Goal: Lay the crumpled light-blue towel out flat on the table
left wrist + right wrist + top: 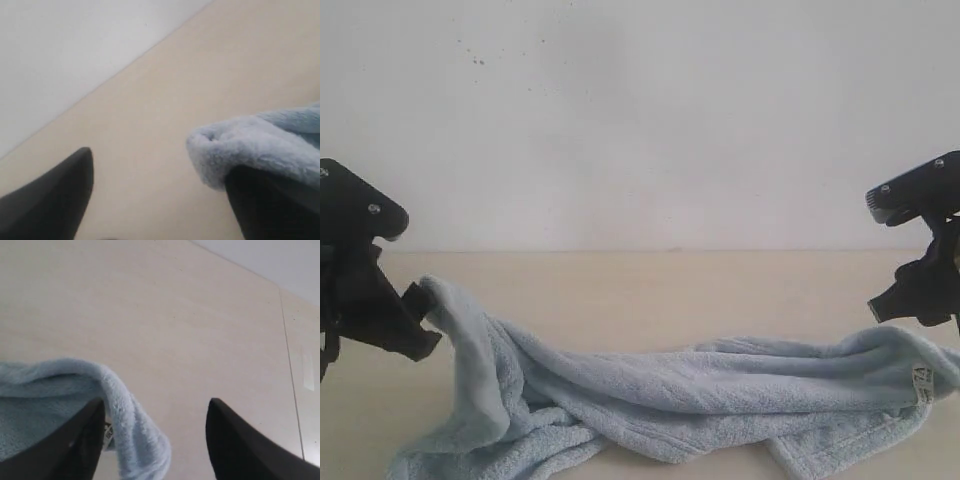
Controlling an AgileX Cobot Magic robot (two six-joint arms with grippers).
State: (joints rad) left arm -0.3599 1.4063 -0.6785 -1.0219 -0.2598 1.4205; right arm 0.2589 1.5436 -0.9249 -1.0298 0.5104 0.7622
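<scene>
Next, my left gripper pinches that corner (442,298) between both fingers and lifts it, as the towel's raised corner hangs over one finger, into the gripper's open gap.
The light-blue towel (700,395) lies in a long rumpled band across the cream table (650,285). Its left corner is lifted and hangs over one finger of my left gripper (420,320). In the left wrist view that fluffy corner (250,147) rests on top of one dark finger (270,210), and the left gripper (160,165) stands open with the corner's tip reaching into the gap. My right gripper (910,292) hovers over the towel's right end by the white label (922,382). It is open (157,402), with a towel fold (135,425) draped along one finger (75,450).
A grey-white wall (640,120) with a few dark specks rises behind the table. A thin seam (291,385) runs across the table surface near the right gripper.
</scene>
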